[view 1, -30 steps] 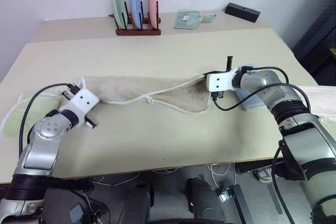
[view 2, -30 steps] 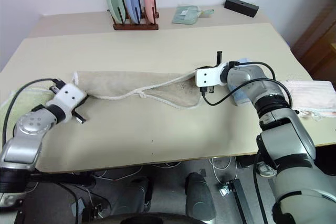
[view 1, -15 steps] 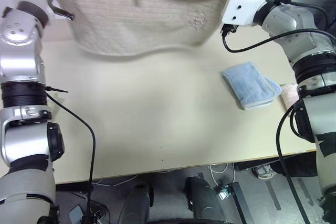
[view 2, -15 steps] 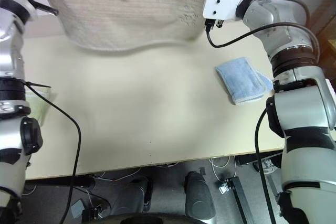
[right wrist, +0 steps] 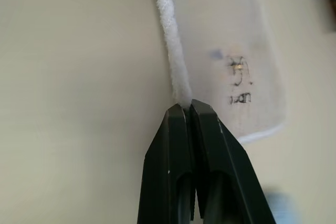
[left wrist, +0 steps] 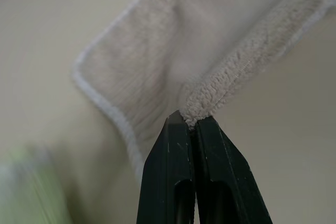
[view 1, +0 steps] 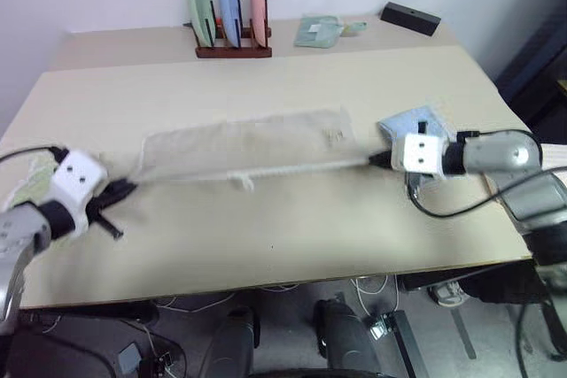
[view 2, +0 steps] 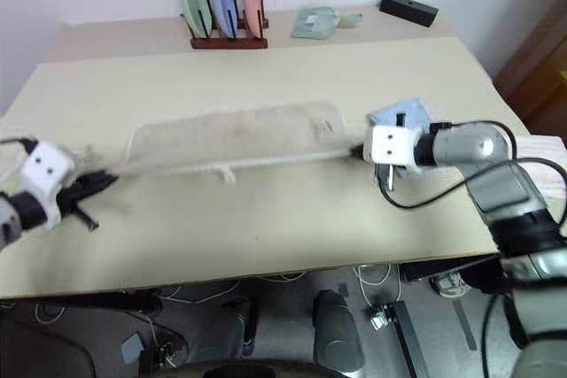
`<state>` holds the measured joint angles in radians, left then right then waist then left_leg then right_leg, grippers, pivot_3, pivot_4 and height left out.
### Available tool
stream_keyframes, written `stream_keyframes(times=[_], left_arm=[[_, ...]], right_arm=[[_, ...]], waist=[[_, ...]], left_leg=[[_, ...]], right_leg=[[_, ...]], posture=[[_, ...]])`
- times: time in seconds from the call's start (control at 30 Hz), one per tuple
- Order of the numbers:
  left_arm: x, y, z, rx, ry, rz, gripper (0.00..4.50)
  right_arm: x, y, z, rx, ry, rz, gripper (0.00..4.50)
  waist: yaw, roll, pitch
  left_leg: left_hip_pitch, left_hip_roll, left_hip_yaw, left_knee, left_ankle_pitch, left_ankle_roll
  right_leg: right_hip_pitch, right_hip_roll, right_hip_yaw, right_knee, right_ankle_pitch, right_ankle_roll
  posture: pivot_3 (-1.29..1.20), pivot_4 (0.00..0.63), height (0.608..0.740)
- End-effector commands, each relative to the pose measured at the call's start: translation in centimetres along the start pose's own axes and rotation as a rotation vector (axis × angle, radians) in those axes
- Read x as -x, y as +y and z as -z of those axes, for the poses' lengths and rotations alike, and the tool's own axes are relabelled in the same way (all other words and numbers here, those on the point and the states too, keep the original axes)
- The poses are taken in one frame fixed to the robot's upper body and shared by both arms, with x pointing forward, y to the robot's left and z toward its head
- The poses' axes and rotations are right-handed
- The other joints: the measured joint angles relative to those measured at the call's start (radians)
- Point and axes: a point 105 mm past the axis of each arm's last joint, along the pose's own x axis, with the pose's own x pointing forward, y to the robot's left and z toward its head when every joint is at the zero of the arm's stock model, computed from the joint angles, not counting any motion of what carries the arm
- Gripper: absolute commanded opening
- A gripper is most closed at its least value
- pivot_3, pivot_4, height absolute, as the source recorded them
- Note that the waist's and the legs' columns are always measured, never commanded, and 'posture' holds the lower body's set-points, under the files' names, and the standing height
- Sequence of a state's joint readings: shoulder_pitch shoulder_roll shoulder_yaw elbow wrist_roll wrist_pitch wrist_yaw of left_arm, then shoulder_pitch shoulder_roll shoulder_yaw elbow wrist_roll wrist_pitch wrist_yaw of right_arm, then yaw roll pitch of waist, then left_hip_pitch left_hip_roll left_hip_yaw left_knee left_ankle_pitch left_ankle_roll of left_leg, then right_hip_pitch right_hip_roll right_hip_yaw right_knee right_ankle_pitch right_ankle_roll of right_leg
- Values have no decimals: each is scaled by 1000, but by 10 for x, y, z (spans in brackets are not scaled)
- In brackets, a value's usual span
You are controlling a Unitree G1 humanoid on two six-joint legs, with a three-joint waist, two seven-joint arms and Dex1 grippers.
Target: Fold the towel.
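Observation:
The robot's right gripper will set the towel's corded trim, now held just above the tabletop, down along the towel's far edge (view 1: 352, 142) (right wrist: 249, 124).
The beige towel (view 1: 248, 143) lies spread across the middle of the table. Its near edge, with white corded trim and a small loop (view 1: 241, 182), is pulled taut between my two grippers. At the towel's left end, my left gripper (view 1: 122, 189) is shut on a corner; the left wrist view shows the fingers (left wrist: 176, 156) pinching the terry edge (left wrist: 202, 106). On the right end, my right gripper (view 1: 376, 160) is shut on the corded trim (right wrist: 170, 35), just above the tabletop.
A light blue folded cloth (view 1: 409, 120) lies just behind my right gripper. A light green cloth (view 1: 27, 179) sits at the table's left edge. At the back stand a plate rack (view 1: 232, 42), a small green dustpan (view 1: 317, 32) and a black box (view 1: 409, 18). A pink cloth (view 2: 542, 158) lies far right.
Half a second ago the towel hung spread in the air between raised grippers. Both have since come down and back toward me, laying it flat on the table with its near edge taut.

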<state>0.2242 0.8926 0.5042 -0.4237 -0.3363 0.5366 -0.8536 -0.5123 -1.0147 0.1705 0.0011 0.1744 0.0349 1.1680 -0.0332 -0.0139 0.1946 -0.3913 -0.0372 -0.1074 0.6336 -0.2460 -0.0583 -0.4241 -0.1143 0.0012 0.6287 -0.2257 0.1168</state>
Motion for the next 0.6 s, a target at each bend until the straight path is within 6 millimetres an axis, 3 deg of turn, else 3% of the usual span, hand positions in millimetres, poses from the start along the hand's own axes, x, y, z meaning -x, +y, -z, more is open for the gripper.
stream_keyframes(times=[0.03,0.13,0.23,0.6], left_arm=[[19,-5,-13,-32,-4,21,0],[33,-19,-4,-10,51,101,0],[32,-17,-1,-1,64,97,0],[-34,29,4,-31,13,-6,0]], right_arm=[[25,2,-20,-41,-18,-30,49],[35,19,-18,-89,25,-132,49],[31,16,-17,-74,32,-105,49],[-24,-43,13,33,68,69,49]], waist=[[8,-1,-1],[16,-2,-1],[18,-1,-1],[14,-1,-1]], left_leg=[[2,0,0,1,0,0],[2,1,0,1,0,0],[2,1,1,0,0,0],[1,1,1,0,0,0]], right_leg=[[2,0,0,0,-1,-2],[3,0,-1,0,-3,-5],[2,0,-1,0,-3,-5],[-1,1,-1,1,0,-1]], posture=[[0,150,740],[0,150,740],[0,150,740],[0,150,740]])
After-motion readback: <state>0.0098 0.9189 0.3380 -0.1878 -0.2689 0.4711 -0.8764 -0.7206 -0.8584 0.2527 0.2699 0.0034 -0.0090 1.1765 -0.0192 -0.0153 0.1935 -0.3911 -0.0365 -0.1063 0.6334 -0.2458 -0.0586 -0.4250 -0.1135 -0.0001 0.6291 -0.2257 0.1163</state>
